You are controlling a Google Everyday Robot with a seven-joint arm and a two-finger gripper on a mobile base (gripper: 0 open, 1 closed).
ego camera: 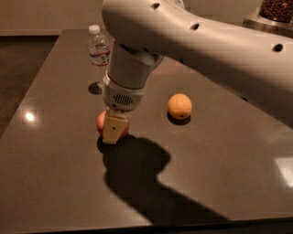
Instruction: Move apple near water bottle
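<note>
The robot's gripper will release the red apple on the table [123, 88] next to the water bottle, on the side facing the orange-yellow fruit.
The red apple [99, 122] is left of the table's centre, mostly covered by my gripper [112, 131]. The gripper comes straight down from the big white arm and is shut on the apple, its yellowish near finger [113, 129] across the apple's front; the far finger is hidden. The apple is just at or slightly above the tabletop. The water bottle [98, 48], clear with a white cap and red-and-white label, stands upright at the far left, well beyond the apple.
An orange-yellow round fruit [179, 106] lies to the right of the gripper. The dark table [55, 183] has its left edge near the bottle and its front edge at the bottom. A metal coffee grinder [274, 13] sits at the far right corner.
</note>
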